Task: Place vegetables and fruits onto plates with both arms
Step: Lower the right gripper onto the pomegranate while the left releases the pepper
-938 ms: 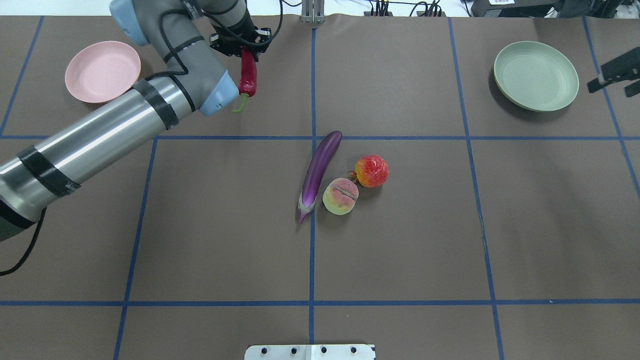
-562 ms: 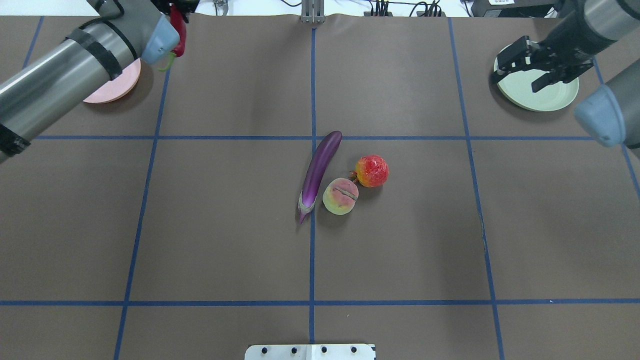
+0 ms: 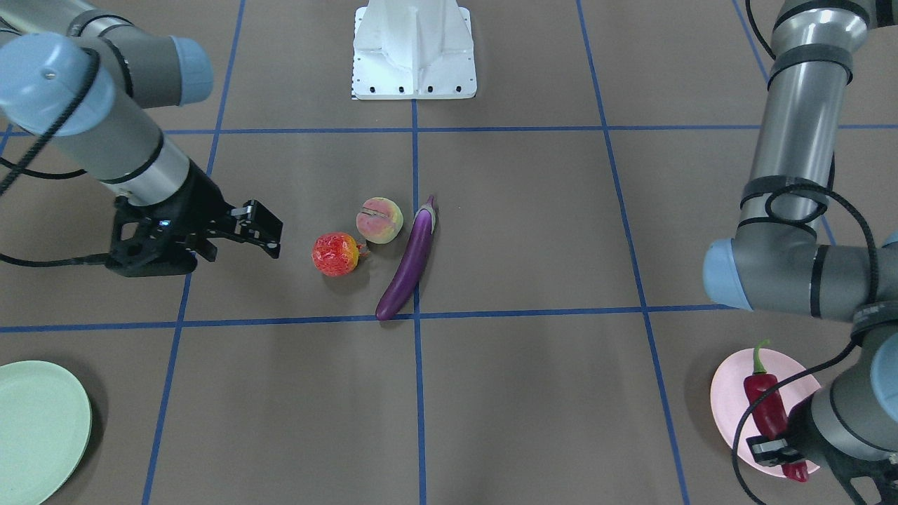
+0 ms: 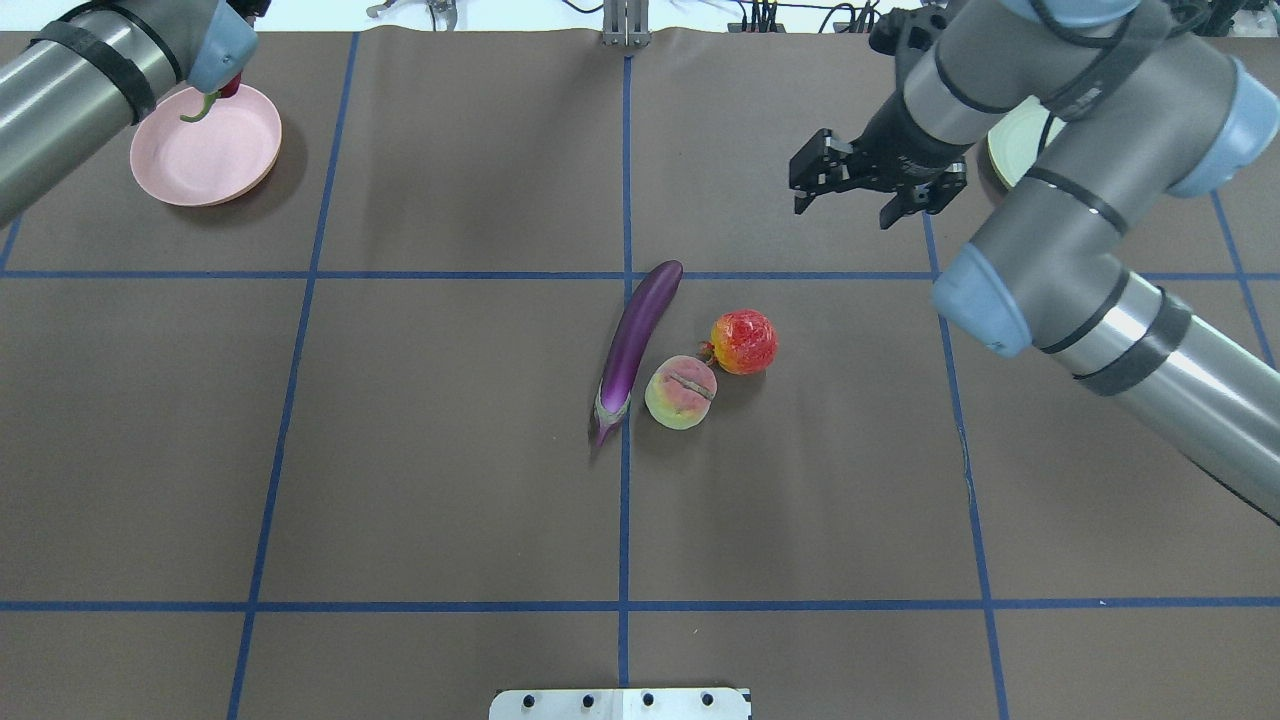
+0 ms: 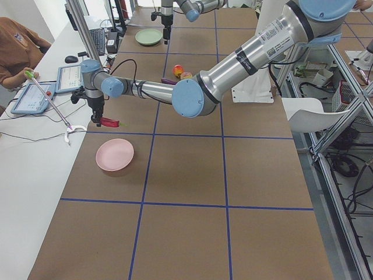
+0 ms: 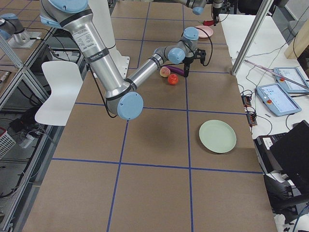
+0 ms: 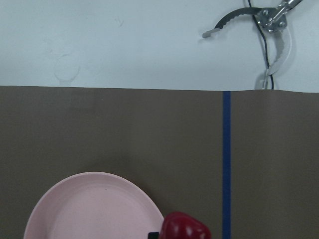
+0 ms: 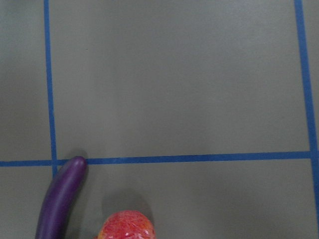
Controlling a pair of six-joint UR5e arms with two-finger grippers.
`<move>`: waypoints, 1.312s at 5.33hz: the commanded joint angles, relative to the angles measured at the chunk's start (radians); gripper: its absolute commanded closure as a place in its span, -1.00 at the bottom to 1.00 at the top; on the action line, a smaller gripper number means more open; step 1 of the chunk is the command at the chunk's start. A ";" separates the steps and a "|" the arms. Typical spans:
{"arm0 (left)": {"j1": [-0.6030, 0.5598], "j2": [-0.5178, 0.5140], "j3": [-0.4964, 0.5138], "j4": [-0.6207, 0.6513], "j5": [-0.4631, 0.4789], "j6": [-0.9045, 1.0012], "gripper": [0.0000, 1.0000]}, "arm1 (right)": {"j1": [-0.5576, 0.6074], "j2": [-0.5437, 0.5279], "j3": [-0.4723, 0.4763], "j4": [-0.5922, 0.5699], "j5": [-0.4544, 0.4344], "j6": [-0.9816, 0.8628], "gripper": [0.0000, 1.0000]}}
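Note:
The red-orange pomegranate-like fruit beside the peach is next for my right gripper, which should go to it and close around the fruit's round body (image 3: 334,255) (image 8: 127,229).
My left gripper (image 3: 772,449) is shut on the red chili pepper (image 3: 768,407) and holds it above the pale pink plate (image 3: 729,393), stem pointing away from the gripper. The left wrist view shows the chili (image 7: 185,226) beside the plate's rim (image 7: 94,209). My right gripper (image 4: 845,212) is open and empty, above the table behind the fruits. The purple eggplant (image 4: 635,345), the peach (image 4: 681,392) and the red-orange pomegranate-like fruit (image 4: 744,342) lie together at the table's middle. The mint green plate (image 3: 35,428) is empty; my right arm largely hides it in the overhead view.
The white base block (image 3: 414,49) stands at the robot's edge of the table. Blue tape lines divide the brown mat. Metal tongs (image 7: 264,20) lie on the white surface beyond the mat's far edge. An operator with tablets (image 5: 70,79) is beside the pink plate's end.
My left arm carried the chili to the left, over the pink plate. My right arm swung in from the right, past the green plate, toward the middle, gripper still open.

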 commanded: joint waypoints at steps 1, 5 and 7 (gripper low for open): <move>-0.024 0.000 0.060 -0.014 0.044 0.037 1.00 | -0.089 0.120 -0.156 0.001 -0.070 0.045 -1.00; -0.038 0.000 0.126 -0.071 0.069 0.058 1.00 | -0.195 0.119 -0.218 -0.019 -0.150 0.045 -1.00; -0.037 0.000 0.147 -0.090 0.092 0.058 1.00 | -0.205 0.107 -0.234 -0.022 -0.150 0.043 -1.00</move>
